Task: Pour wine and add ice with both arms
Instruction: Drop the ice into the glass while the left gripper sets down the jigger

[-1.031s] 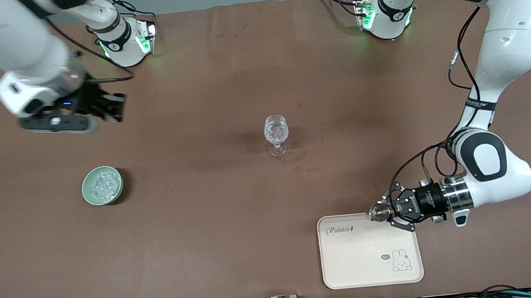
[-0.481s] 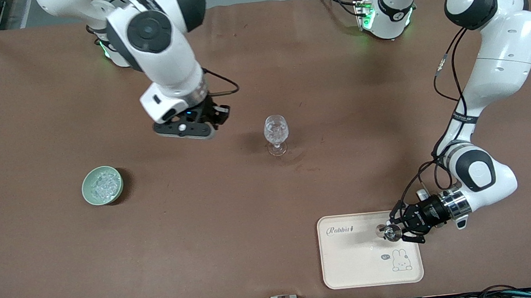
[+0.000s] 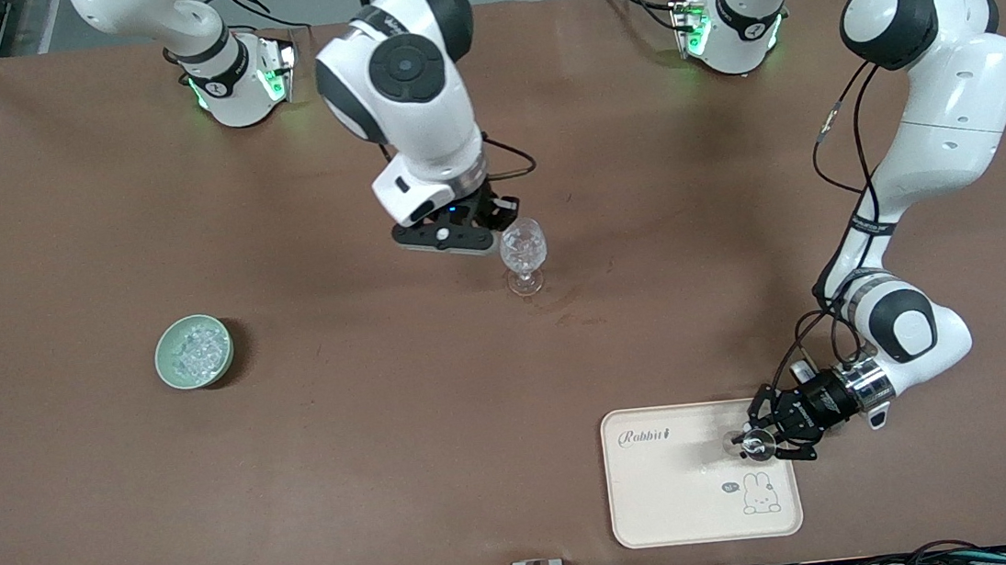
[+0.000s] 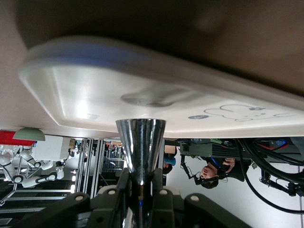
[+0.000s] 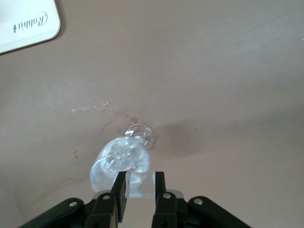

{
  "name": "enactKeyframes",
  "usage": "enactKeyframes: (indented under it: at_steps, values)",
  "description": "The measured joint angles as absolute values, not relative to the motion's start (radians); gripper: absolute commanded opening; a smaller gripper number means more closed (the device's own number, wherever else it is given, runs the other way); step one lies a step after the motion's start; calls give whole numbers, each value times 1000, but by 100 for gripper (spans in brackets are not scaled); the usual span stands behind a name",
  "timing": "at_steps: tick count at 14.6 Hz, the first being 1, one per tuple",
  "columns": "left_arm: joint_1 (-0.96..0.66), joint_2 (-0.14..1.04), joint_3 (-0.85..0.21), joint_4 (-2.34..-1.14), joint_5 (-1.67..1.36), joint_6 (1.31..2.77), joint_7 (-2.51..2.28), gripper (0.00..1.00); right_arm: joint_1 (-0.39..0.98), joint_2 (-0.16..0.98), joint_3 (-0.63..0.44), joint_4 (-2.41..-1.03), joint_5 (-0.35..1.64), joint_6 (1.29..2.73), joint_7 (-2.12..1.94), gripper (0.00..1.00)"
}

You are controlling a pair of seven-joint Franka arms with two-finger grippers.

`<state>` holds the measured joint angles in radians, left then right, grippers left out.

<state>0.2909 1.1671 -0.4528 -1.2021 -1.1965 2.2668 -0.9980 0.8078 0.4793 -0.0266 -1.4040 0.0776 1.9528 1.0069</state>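
Next, I let go of the clear ice cube with my right gripper onto the ice chunks in the stemmed glass's bowl [image 3: 523, 244] [image 5: 119, 160].
A stemmed glass [image 3: 524, 249] stands at the table's middle with ice chunks in its bowl. My right gripper [image 3: 504, 220] hangs just over the glass's rim, shut on a clear ice cube [image 5: 140, 183]. The right wrist view shows the glass [image 5: 118, 162] right beneath that cube. A green bowl [image 3: 193, 351] full of ice sits toward the right arm's end. My left gripper [image 3: 756, 443] is shut on a small shiny metal cup [image 4: 141, 142], held upright low over the cream tray [image 3: 689, 486]. I cannot tell if the cup touches the tray.
The tray, printed with a rabbit, lies near the table's front edge toward the left arm's end; its corner shows in the right wrist view [image 5: 23, 26]. Small wet spots mark the brown tabletop around the glass's foot [image 5: 140, 133].
My right arm swung from its own end of the table to the glass. My left gripper sank with the metal cup, from the tray's edge to low over the tray.
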Motion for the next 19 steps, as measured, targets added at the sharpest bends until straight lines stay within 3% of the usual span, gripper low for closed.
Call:
enactKeyframes:
  at_steps: [5, 6, 8, 11, 13, 15, 17, 19]
  values:
    - [284, 1176, -436, -1201, -1200, 2268, -954, 16, 862, 543, -28, -1367, 78, 1954, 1044, 2]
    - [284, 1176, -436, -1201, -1200, 2268, -954, 28, 867, 548, -28, -1366, 78, 1955, 1045, 3]
    - [284, 1176, -434, -1202, -1200, 2269, -954, 68, 870, 559, -28, -1365, 78, 1968, 1047, 5]
    - [283, 1179, -426, -1204, -1200, 2269, -954, 100, 873, 575, -28, -1364, 78, 1995, 1047, 7]
    - [285, 1178, -425, -1203, -1200, 2269, -954, 100, 875, 585, -28, -1360, 78, 1997, 1047, 12]
    - [288, 1171, -425, -1201, -1184, 2266, -951, 100, 875, 587, -28, -1357, 78, 1997, 1047, 30]
    - [302, 1148, -425, -1200, -1059, 2232, -949, 100, 876, 587, -28, -1356, 78, 1997, 1047, 58]
    - [329, 1105, -426, -1197, -870, 2160, -960, 100, 876, 587, -29, -1354, 78, 1997, 1047, 64]
